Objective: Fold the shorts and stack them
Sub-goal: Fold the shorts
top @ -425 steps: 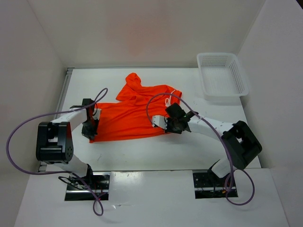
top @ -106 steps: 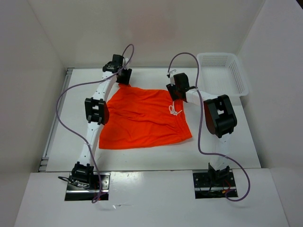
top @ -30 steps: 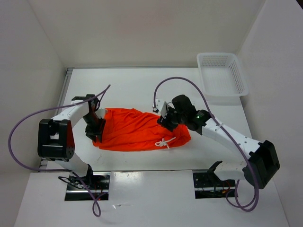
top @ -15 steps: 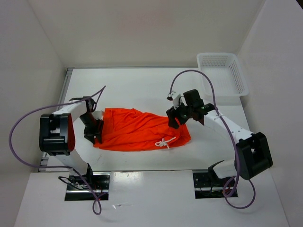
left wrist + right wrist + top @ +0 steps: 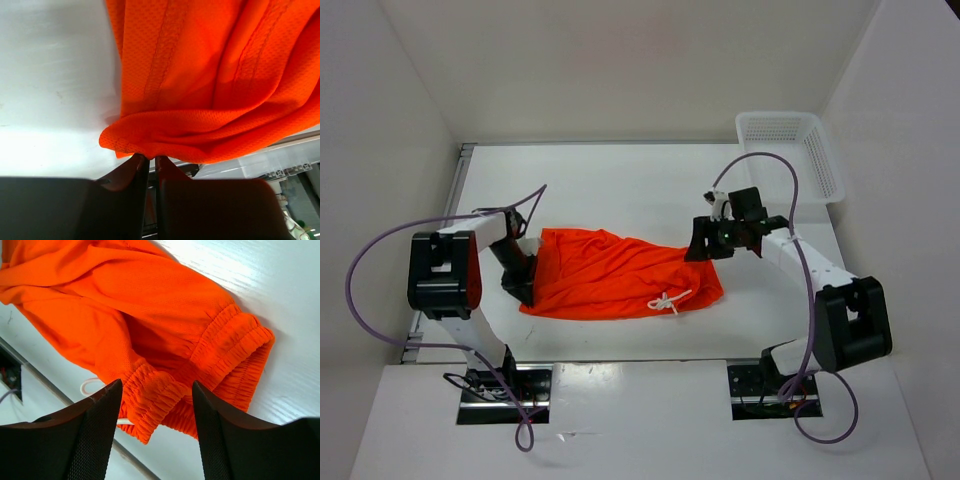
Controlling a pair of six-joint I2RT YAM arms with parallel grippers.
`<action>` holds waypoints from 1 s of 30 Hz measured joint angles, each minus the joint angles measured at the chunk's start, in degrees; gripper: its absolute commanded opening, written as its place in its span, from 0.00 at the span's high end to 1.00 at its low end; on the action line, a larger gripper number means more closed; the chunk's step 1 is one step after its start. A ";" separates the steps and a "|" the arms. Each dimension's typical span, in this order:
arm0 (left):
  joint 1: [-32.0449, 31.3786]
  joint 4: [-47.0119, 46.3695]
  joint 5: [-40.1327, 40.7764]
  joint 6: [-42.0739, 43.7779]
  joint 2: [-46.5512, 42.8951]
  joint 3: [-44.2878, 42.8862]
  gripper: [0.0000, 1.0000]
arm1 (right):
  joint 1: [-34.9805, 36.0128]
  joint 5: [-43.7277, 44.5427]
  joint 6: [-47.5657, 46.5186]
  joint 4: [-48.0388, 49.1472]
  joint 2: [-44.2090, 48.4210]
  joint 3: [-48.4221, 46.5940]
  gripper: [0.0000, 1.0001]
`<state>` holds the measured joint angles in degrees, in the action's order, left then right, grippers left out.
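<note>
I will pinch the waistband's folded corner [image 5: 167, 392] with my right gripper and pull the shorts tight against my left gripper, because the waistband's upper layer lies bunched over the lower layer.
The orange shorts [image 5: 610, 275] lie folded over in a long band across the middle of the table, with the white drawstring [image 5: 667, 299] at their near right edge. My left gripper [image 5: 523, 290] sits at the band's left end. In the left wrist view its jaws [image 5: 148, 157] are nearly together, pinching the lowest fold of the shorts [image 5: 200, 75]. My right gripper [image 5: 697, 246] hovers at the band's upper right end. In the right wrist view it [image 5: 156, 385] stands open above the gathered waistband [image 5: 235, 340], with nothing between its fingers; a loop of drawstring [image 5: 90, 386] peeks out beside it.
A white mesh basket [image 5: 825, 160] stands at the back right corner of the table. White walls close in the table on the left, back and right. Purple cables arc above both arms.
My left gripper has closed on the left end of the shorts. The right gripper has drawn off the cloth, up and to the right. The shorts have been folded into a long band.
</note>
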<state>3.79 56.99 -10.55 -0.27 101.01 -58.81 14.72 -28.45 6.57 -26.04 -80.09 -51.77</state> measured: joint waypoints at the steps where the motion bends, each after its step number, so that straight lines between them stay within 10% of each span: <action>1: 0.00 0.02 -0.11 0.02 0.28 -0.09 0.87 | -0.17 0.07 0.81 -0.63 -0.22 -0.37 0.37; 17: 0.00 0.02 -0.31 0.04 1.18 -1.31 0.87 | -2.75 -5.22 4.92 -2.62 -6.99 -1.05 0.46; 25: 0.00 0.72 -0.28 0.07 1.18 -2.80 0.88 | -2.05 -7.34 9.20 -0.07 -7.72 -1.03 0.80; 30: 0.00 1.01 -0.24 0.07 1.20 -4.74 0.88 | -2.05 -8.94 11.21 0.85 -8.79 -1.05 0.70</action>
<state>3.79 58.00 -10.79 -0.21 102.21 -63.55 12.67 -37.39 17.78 -25.19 -88.88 -52.82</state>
